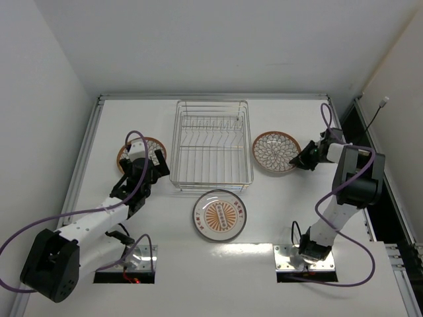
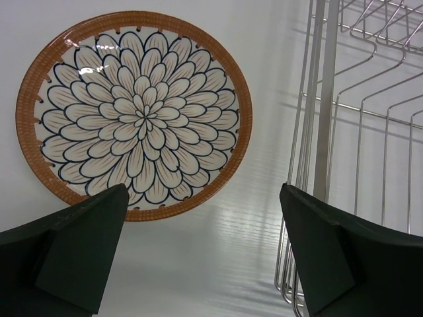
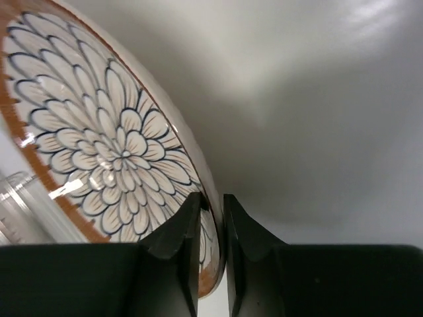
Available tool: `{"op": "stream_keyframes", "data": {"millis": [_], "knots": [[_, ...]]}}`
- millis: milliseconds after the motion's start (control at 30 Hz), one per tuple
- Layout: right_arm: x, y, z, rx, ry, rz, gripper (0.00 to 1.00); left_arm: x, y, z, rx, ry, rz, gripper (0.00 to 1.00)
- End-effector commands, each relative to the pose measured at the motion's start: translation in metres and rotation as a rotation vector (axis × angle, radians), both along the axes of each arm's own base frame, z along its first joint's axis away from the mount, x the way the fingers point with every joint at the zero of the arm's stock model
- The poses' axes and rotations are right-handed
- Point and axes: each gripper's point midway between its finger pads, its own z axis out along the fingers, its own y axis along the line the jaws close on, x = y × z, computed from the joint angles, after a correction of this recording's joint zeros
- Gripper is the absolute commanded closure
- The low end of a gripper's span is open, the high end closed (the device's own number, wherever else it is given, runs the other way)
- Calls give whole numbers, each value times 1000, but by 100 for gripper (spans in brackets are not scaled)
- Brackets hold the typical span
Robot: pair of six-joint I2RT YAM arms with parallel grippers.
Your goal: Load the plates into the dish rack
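Note:
The patterned plate will stand in the dish rack's end wire slot (image 1: 232, 129) nearest my right gripper, and then I should let go of it.
The silver wire dish rack (image 1: 211, 142) stands at the table's middle back with no plates in it. To its left lies a small orange-rimmed petal-patterned plate (image 1: 151, 142) (image 2: 135, 112); my left gripper (image 1: 145, 160) (image 2: 205, 218) hovers open over its near edge, beside the dish rack's wall (image 2: 317, 132). A second small patterned plate (image 1: 276, 152) (image 3: 99, 152) lies right of the rack. My right gripper (image 1: 299, 160) (image 3: 211, 205) is shut on its right rim, one finger over the face and one under. The larger white plate (image 1: 220, 214) with an orange medallion lies in front of the rack.
A raised metal rail (image 1: 92, 142) borders the table on the left, back and right. White walls close in on both sides. Purple cables (image 1: 135, 135) loop off each arm. The arm bases sit at the near edge.

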Motion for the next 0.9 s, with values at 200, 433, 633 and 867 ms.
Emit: {"op": "stream_keyframes", "data": {"millis": [200, 433, 633, 867], "knots": [[12, -11, 16, -40, -43, -40, 100, 11, -1, 25, -26, -65, 22, 1], [-5, -64, 118, -396, -157, -255, 100, 11, -1, 22, -31, -58, 25, 1], [-5, -63, 217, -518, -353, -326, 100, 10, -1, 20, -27, -50, 25, 1], [16, -19, 268, -634, -423, -257, 100, 12, 0, 24, -28, -60, 33, 1]]}}
